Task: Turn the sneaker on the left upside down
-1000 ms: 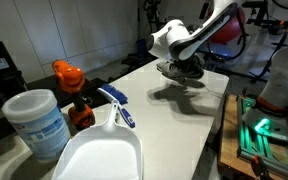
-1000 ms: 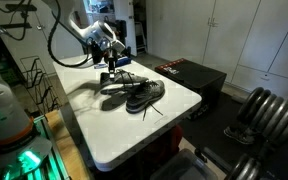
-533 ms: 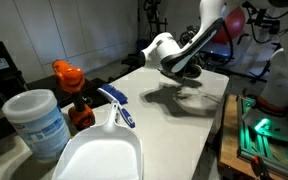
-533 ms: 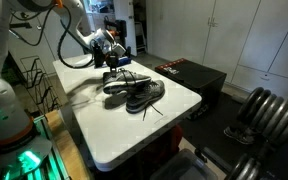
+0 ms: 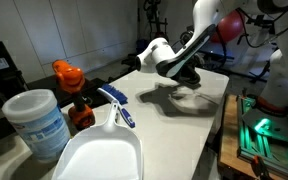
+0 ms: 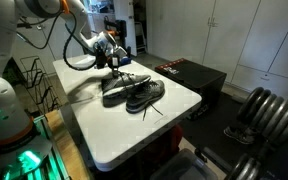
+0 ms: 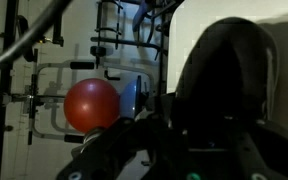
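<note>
The sneaker is only on its side under my gripper, so I should open, swing around and take its near end [image 6: 110, 98] to finish flipping it.
Two dark sneakers lie side by side on the white table [image 6: 114, 135] in one exterior view. My gripper [image 6: 114, 70] is down on the sneaker nearer the arm [image 6: 121, 87] and seems shut on it, tipping it up on its side. The second sneaker [image 6: 147, 97] lies flat beside it. In an exterior view my gripper [image 5: 176, 72] hangs over the pair [image 5: 189, 93], which is mostly in shadow. In the wrist view the dark sneaker [image 7: 224, 80] fills the right side, right against the fingers, which are too dark to make out.
A white dustpan [image 5: 99, 150], a blue-handled brush [image 5: 117, 105], an orange power drill [image 5: 69, 85] and a white tub [image 5: 39, 125] stand at one end of the table. A black box [image 6: 189, 72] sits beyond the far edge. A red ball [image 7: 92, 105] shows behind.
The arm has swung and turned its wrist over the sneakers. The sneaker under the gripper has tipped up a little from lying flat.
</note>
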Robot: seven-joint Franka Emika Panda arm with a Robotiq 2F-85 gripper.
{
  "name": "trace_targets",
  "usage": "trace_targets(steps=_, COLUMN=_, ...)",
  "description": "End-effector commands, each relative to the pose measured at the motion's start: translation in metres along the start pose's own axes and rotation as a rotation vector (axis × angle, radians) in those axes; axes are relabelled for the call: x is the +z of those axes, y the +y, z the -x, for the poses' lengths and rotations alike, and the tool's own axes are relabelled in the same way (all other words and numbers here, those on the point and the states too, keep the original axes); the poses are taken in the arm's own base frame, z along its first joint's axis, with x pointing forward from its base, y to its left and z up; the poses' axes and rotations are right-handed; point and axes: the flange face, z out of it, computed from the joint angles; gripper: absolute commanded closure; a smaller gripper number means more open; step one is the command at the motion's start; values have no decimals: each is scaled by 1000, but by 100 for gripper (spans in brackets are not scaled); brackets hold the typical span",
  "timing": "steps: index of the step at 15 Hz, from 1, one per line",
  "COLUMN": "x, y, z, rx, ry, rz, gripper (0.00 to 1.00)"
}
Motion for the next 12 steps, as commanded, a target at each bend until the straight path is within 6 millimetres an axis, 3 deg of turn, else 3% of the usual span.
trace_targets(steps=1, x=-11, y=-13, z=-8, rx=-44, ry=21, rz=-17, gripper=77)
trace_targets(steps=3, x=-15, y=-16, z=-8, rx=-62, ry=26, rz=-19, gripper=73)
trace_targets(steps=4, x=-17, y=-17, z=-8, rx=-65, ry=29, rz=-23, gripper=79)
trace_targets(steps=5, x=-20, y=-17, z=-9, rx=-67, ry=34, rz=-38, gripper=69)
trace_targets(steps=6, x=-23, y=-16, z=-9, rx=-67, ry=39, rz=-51, gripper=47)
trace_targets(steps=8, x=-31, y=-14, z=-8, rx=-67, ry=55, rz=-80, gripper=50)
trace_targets(steps=12, x=-43, y=-15, z=-10, rx=-79, ry=90, rz=-150, gripper=23)
